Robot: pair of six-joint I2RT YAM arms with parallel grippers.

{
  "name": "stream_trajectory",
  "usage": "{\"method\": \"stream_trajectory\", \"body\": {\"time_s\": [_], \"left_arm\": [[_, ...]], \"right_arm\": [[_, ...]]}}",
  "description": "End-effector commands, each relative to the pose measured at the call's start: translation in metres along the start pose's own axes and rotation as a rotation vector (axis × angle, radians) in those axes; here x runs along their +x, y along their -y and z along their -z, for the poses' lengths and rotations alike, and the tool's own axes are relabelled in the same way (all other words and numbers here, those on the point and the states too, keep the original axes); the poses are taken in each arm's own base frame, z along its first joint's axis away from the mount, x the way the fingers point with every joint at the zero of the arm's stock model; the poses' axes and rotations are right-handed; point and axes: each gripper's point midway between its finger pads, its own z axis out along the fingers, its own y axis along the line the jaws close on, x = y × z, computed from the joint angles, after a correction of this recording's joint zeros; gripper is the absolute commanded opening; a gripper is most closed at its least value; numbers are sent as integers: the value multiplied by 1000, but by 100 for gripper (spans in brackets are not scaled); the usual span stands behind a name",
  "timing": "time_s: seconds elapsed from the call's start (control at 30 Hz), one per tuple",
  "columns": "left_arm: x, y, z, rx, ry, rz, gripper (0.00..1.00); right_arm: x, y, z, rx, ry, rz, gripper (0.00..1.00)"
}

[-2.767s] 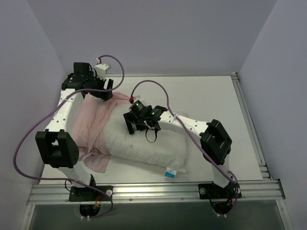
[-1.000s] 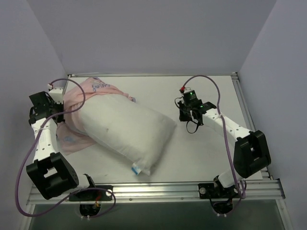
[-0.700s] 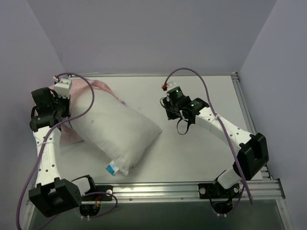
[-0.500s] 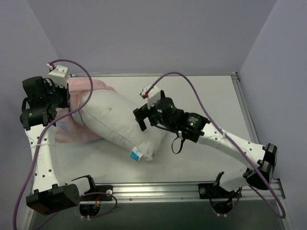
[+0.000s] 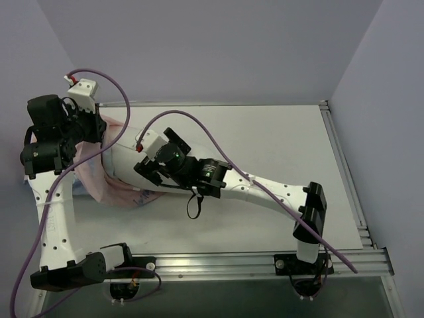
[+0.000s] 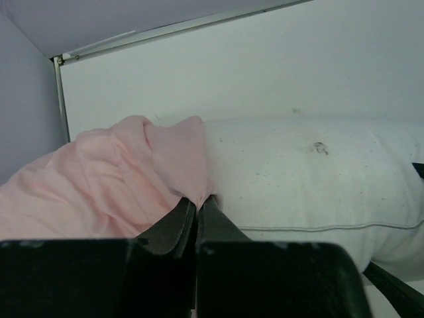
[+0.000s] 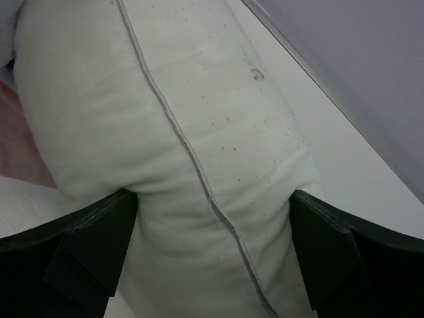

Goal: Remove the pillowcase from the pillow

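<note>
The pink pillowcase bunches around one end of the pillow, so I should close my right gripper on the other end, the white pillow's bare end (image 5: 173,182) (image 7: 215,222).
The white pillow (image 5: 123,156) lies at the table's left, mostly under my right arm, with its seam and small dark specks plain in the right wrist view (image 7: 199,132). The pink pillowcase (image 5: 105,189) hangs bunched around its far-left end and shows as folds (image 6: 99,179) next to the pillow (image 6: 305,172). My left gripper (image 5: 98,131) is raised at the left wall, shut on a pinch of pillowcase (image 6: 197,202). My right gripper (image 5: 144,171) is open wide (image 7: 212,245). Its fingers (image 7: 93,245) straddle the pillow's end and press its two sides.
The purple side wall stands close behind the left arm. A metal rail (image 5: 212,262) runs along the near edge and another (image 5: 341,165) along the right side. A purple cable (image 5: 199,129) loops over the right arm, and a black strap (image 5: 193,207) dangles under it.
My right arm has swung left across the table onto the pillow, and its gripper has opened. My left arm lifted further with the pillowcase; the pillow shifted left.
</note>
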Motion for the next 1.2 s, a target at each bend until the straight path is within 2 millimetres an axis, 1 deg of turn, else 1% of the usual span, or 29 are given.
{"method": "stream_trajectory", "body": {"time_s": [0.0, 0.03, 0.07, 0.1, 0.13, 0.17, 0.2, 0.23, 0.27, 0.33, 0.37, 0.4, 0.47, 0.5, 0.53, 0.57, 0.6, 0.63, 0.67, 0.7, 0.73, 0.77, 0.8, 0.87, 0.9, 0.93, 1.0, 1.1, 1.17], "left_arm": [[-54, 14, 13, 46, 208, -42, 2], [-51, 13, 11, 41, 201, -44, 2], [-50, 11, 11, 33, 197, -46, 2], [-49, 12, 11, 33, 196, -43, 2], [-48, 13, 12, 35, 197, -40, 2], [-49, 14, 13, 41, 202, -30, 2], [-49, 15, 15, 41, 206, -30, 2], [-50, 16, 18, 38, 213, -32, 2], [-49, 15, 18, 30, 212, -31, 2], [-45, 12, 19, 11, 204, -37, 2], [-40, 8, 17, -5, 189, -47, 2], [-35, 3, 15, -34, 174, -49, 2], [-25, -4, 14, -69, 147, -77, 2], [-11, -9, 7, -86, 110, -79, 2], [-1, -21, 6, -147, 82, -88, 2], [8, -30, 3, -183, 50, -118, 2], [27, -37, -6, -208, -4, -125, 2], [40, -53, -7, -274, -47, -130, 2], [47, -63, -10, -306, -64, -159, 2], [57, -70, -12, -329, -89, -162, 2], [75, -76, -16, -337, -129, -153, 2], [82, -88, -14, -365, -142, -150, 2], [90, -94, -13, -374, -158, -145, 2], [106, -110, -10, -405, -194, -137, 2], [111, -116, -8, -417, -207, -134, 2], [117, -122, -9, -425, -224, -129, 2], [127, -138, -6, -462, -248, -126, 2], [132, -150, -3, -478, -259, -118, 2], [135, -149, -4, -462, -273, -121, 2]], "right_arm": [[43, 21, -29, 66, -175, 121, 100], [66, 13, -46, 11, -223, 123, 100], [81, 11, -56, -45, -253, 108, 100], [101, 32, -70, -57, -299, 59, 100], [128, 33, -85, -88, -357, 33, 100], [143, 33, -91, -122, -392, 9, 100], [154, 44, -96, -115, -421, -4, 95], [173, 41, -99, -124, -478, 8, 91], [180, 38, -100, -137, -495, 14, 84], [199, 33, -100, -153, -542, 2, 35], [205, 34, -100, -142, -557, -11, 4], [210, 37, -100, -127, -568, -23, 0], [229, 57, -92, -66, -608, -77, 0], [221, 73, -85, -24, -589, -103, 0], [238, 81, -74, 2, -624, -140, 0], [242, 106, -67, 46, -623, -188, 0], [241, 119, -60, 69, -605, -215, 0], [226, 138, -45, 104, -562, -245, 0], [245, 158, -30, 151, -597, -281, 0], [251, 170, -18, 176, -614, -299, 0], [248, 185, -3, 209, -608, -317, 0], [267, 192, 11, 229, -654, -332, 0], [284, 214, 26, 281, -690, -370, 0], [299, 237, 50, 356, -711, -404, 0], [322, 253, 66, 417, -746, -468, 0], [327, 263, 76, 450, -747, -493, 0], [348, 286, 97, 533, -779, -536, 0], [361, 299, 108, 579, -807, -555, 0], [366, 306, 111, 596, -821, -561, 0]]}}
